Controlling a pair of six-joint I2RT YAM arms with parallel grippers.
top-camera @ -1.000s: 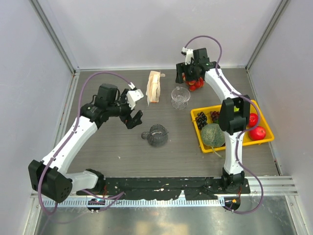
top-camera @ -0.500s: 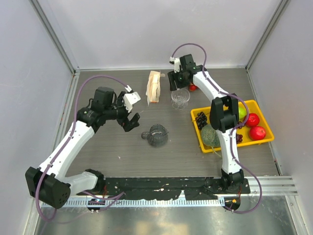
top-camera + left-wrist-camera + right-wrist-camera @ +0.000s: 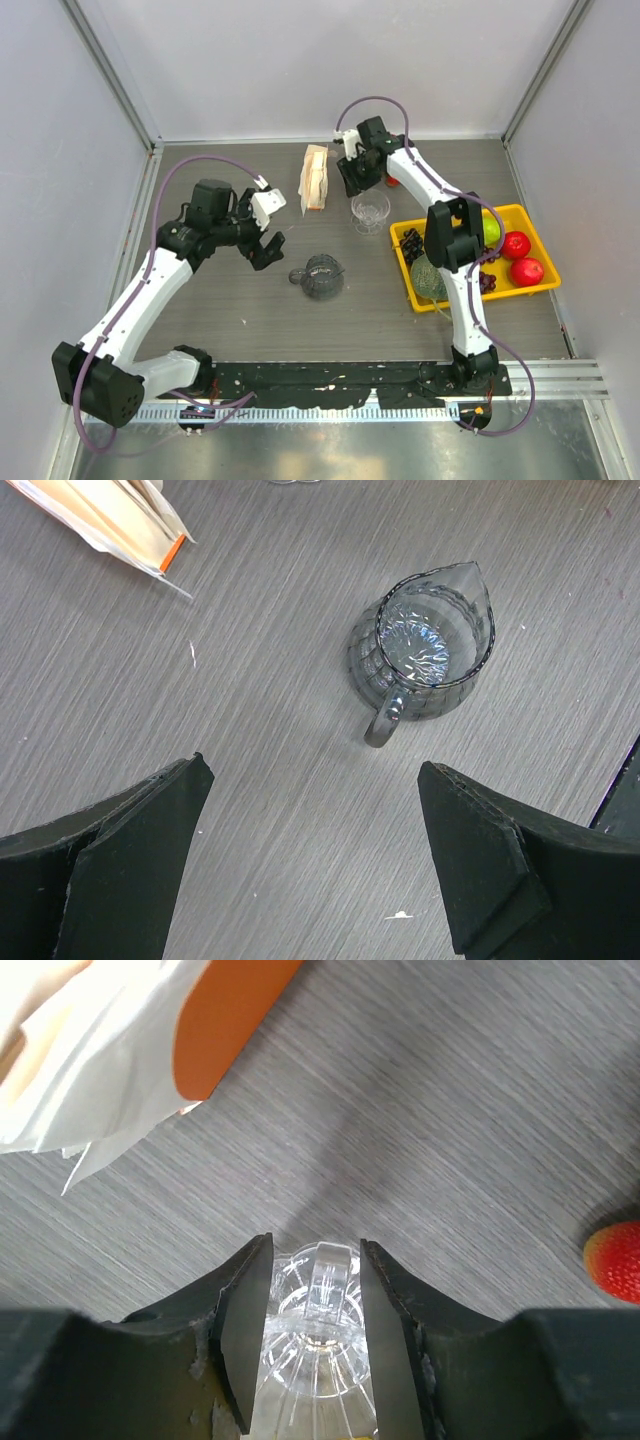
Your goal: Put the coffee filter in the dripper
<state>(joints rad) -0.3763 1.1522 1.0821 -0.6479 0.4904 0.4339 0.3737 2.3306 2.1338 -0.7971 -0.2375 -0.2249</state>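
The clear dripper's handle (image 3: pixel 355 199) is beside the filter pack. My left gripper goes to it next and closes there.
The dripper (image 3: pixel 370 208) is a clear ribbed cone standing upright on the table, right of the filter pack. My right gripper (image 3: pixel 352 177) hovers at its far-left side. In the right wrist view the dripper (image 3: pixel 320 1360) and its clear handle show between the fingers, which are apart and not touching it, so the right gripper (image 3: pixel 316 1245) is open. No single loose filter shows. The beige-white filter pack (image 3: pixel 316 178) lies left of the dripper; its paper and orange label show in the right wrist view (image 3: pixel 120 1050). My left gripper (image 3: pixel 268 240) is open and empty above bare table (image 3: pixel 312 770).
A smoky grey glass jug with a handle (image 3: pixel 322 276) stands mid-table; it also shows in the left wrist view (image 3: pixel 425 650). A yellow tray (image 3: pixel 540 250) at the right holds a melon (image 3: pixel 435 277), red fruit and grapes. A strawberry (image 3: pixel 615 1260) lies behind the dripper.
My right gripper has swung left from over the strawberries to the dripper's far side, near the filter pack. My left gripper has drawn back slightly to the left.
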